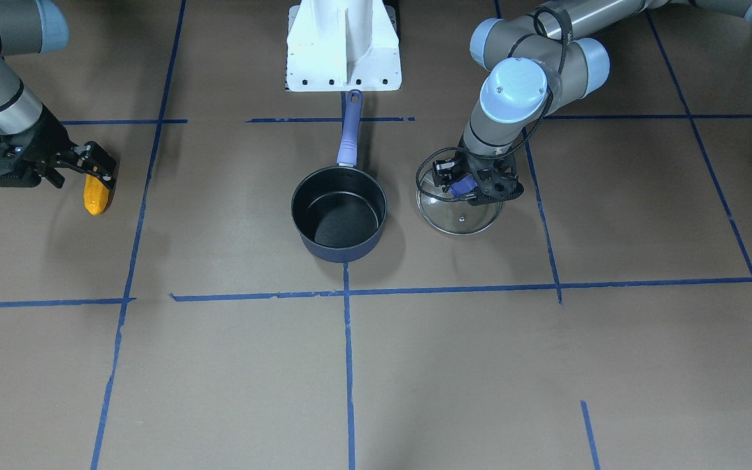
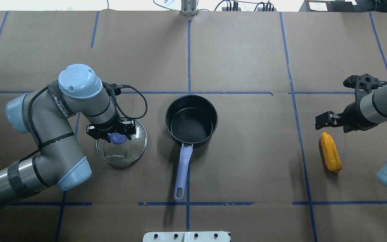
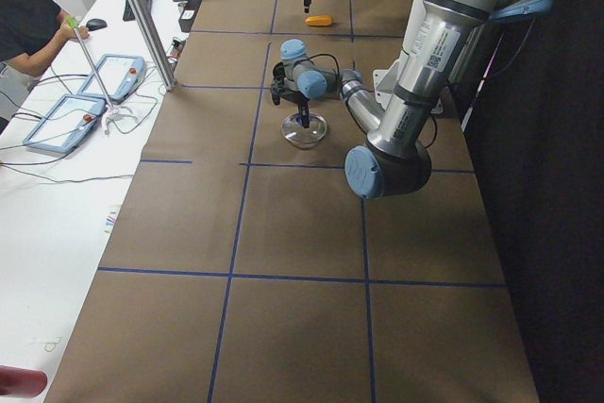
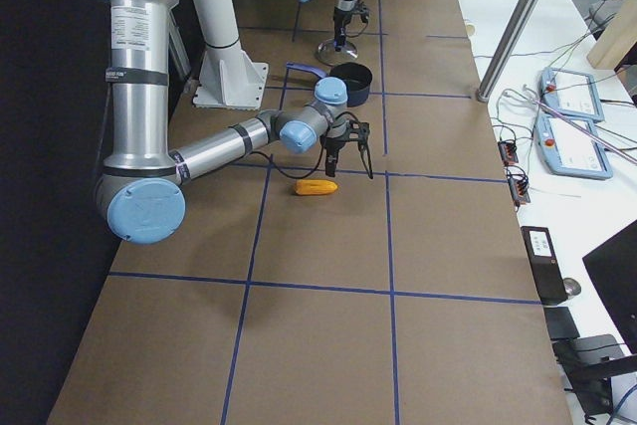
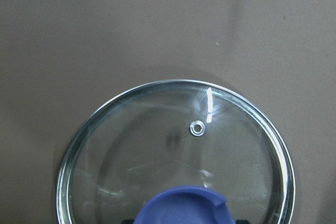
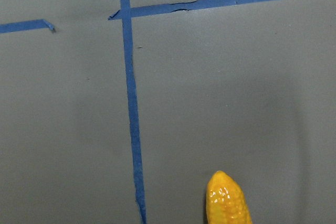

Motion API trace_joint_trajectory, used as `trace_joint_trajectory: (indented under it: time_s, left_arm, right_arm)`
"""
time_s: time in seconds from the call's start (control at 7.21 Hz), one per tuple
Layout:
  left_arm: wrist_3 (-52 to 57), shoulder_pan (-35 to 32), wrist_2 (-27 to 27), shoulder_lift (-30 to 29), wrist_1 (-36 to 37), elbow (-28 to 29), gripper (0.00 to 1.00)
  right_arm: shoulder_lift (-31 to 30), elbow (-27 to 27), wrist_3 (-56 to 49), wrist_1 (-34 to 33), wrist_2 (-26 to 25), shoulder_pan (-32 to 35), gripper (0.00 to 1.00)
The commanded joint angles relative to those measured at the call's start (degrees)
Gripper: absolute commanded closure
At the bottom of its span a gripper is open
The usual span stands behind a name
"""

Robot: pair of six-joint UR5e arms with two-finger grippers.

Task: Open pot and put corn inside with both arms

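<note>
Next, I need to lower my right gripper and grip the corn's body (image 1: 98,181), leaving the corn's pointed end beyond the fingers.
The pot (image 1: 343,251) stands open at the table's middle, its black inside bare, also in the overhead view (image 2: 214,118). Its purple-blue handle (image 2: 182,168) points toward the robot. The glass lid (image 1: 461,220) lies flat on the table beside the pot, on the robot's left (image 2: 121,155) (image 5: 173,156). My left gripper (image 1: 466,189) (image 2: 115,135) stands over the lid with its fingers shut against the knob (image 2: 118,139). The corn (image 1: 95,194) (image 2: 331,153) (image 6: 227,200) lies on the table at the robot's far right. My right gripper (image 1: 100,168) (image 2: 324,121) hovers open and empty just above the corn's end.
The white base stand (image 1: 343,52) sits right behind the pot's handle. Blue tape lines mark the brown table cover. An operator's table with control boxes (image 4: 567,92) runs along the far side, behind a metal post (image 4: 513,22).
</note>
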Motion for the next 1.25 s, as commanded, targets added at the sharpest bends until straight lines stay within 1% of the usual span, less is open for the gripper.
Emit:
trace_joint_trajectory:
  time_s: [0.0, 0.14, 0.28, 0.55, 0.83, 0.97, 1.11]
  left_arm:
    - [-0.1, 0.0, 0.0, 0.1, 0.0, 0.1, 0.34]
    - [-0.1, -0.1, 0.0, 0.5, -0.1, -0.1, 0.15]
    - [-0.2, -0.1, 0.1, 0.8, -0.1, -0.3, 0.00]
    - [-0.3, -0.3, 0.9, 0.9, -0.1, -1.0, 0.00]
    - [-0.2, -2.0, 0.5, 0.9, 0.7, -3.1, 0.00]
    - [0.0, -3.3, 0.3, 0.9, 3.6, -5.4, 0.00]
    - [0.0, -4.0, 0.3, 0.5, 8.2, -7.9, 0.00]
  right_arm:
    - [-0.1, 0.0, 0.0, 0.0, 0.0, 0.0, 0.00]
    - [-0.1, 0.0, 0.0, 0.0, 0.0, 0.0, 0.00]
    - [-0.1, 0.0, 0.0, 0.0, 0.0, 0.0, 0.00]
    - [-0.4, 0.0, 0.0, 0.0, -0.3, -0.2, 0.00]
    - [-1.6, 0.0, 0.1, 0.0, -3.1, -2.2, 0.00]
    - [-2.7, -0.1, 0.1, 0.1, -4.6, -3.9, 0.00]
    - [-4.3, 0.0, 0.9, 1.8, -4.7, -4.8, 0.00]
